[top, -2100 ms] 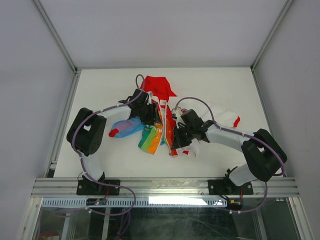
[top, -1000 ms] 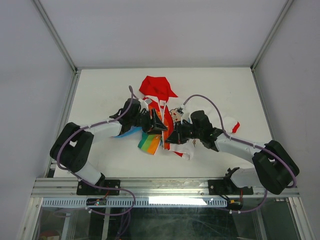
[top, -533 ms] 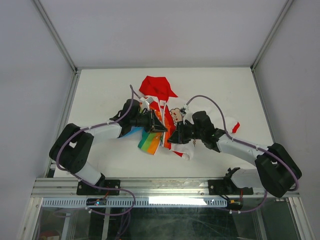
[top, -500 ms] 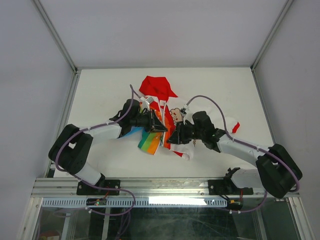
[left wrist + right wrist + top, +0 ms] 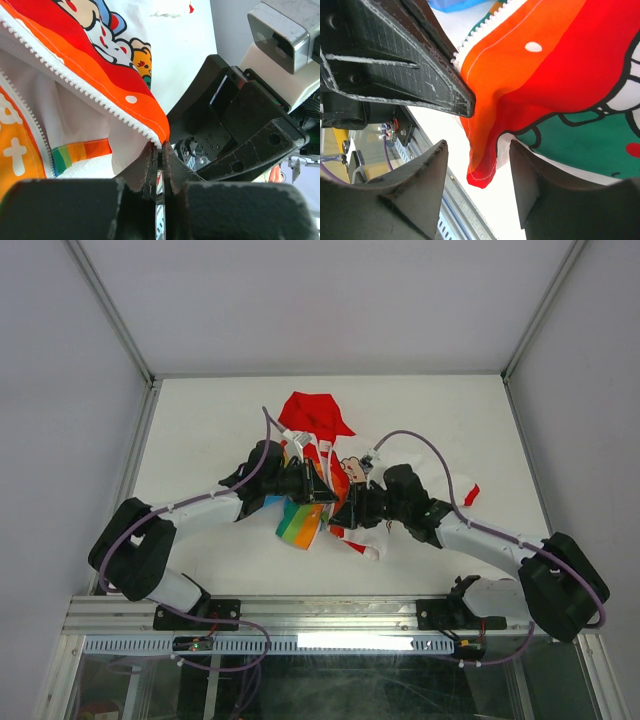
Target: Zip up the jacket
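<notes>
My left gripper is still holding the jacket's orange-red corner (image 5: 482, 164). Next, my right gripper takes that corner from my left gripper, so that my left gripper is free to reach for the zipper pull.
The jacket (image 5: 322, 468) lies crumpled mid-table, its red hood (image 5: 314, 414) at the far side and its rainbow-striped panel (image 5: 300, 524) toward the near side. My left gripper (image 5: 324, 496) is shut on the lower end of the jacket's white zipper edge (image 5: 125, 114), where the orange fabric ends; the left gripper (image 5: 159, 150) pinches it at the fingertips. My right gripper (image 5: 344, 512) faces it a short way off. In the right wrist view the right gripper (image 5: 477, 146) is open, and the jacket's orange-red bottom corner (image 5: 484, 167) hangs loose between its fingers (image 5: 422, 182).
A white sleeve with a red cuff (image 5: 471, 483) lies behind the right arm. A blue sleeve part (image 5: 262, 502) shows under the left arm. The table's metal front rail (image 5: 330, 612) runs along the near edge.
My left gripper has shut on the zipper edge. My right gripper has opened and let go of the jacket's corner. Both arms have stretched slightly toward the middle.
</notes>
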Controlling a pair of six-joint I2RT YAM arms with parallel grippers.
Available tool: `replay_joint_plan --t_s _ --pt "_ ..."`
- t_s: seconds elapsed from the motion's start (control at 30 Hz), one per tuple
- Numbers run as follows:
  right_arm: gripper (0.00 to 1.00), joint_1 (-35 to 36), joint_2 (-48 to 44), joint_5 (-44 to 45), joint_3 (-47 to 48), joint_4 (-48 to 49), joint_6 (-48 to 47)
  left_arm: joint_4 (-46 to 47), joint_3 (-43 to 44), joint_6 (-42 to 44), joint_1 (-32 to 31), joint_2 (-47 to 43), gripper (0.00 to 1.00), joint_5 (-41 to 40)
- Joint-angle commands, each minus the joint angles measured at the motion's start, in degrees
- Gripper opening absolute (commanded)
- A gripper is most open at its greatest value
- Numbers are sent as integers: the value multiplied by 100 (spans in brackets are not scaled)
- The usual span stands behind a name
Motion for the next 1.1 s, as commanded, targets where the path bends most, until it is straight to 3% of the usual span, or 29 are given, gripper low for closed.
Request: replay_joint_plan --t_s 0.0,0.37,0.57,0.7,0.87,1.07 --pt "50 60 101 -59 -13 691 -79 121 -3 274 -75 -308 0 -243" --pt "32 95 390 -170 -193 910 -333 39 68 410 -147 -564 0 -459" --pt "3 95 329 -149 -197 961 -596 -75 80 592 -164 -659 1 -469" --pt "0 86 180 -123 43 733 -1073 -362 56 896 -149 -909 11 -693" --pt "0 79 -34 -240 274 519 -1749 -610 -8 1350 -46 -1417 36 -857" --pt "0 78 -525 -631 305 531 -2481 -636 -360 2598 -11 -2294 54 -1071"
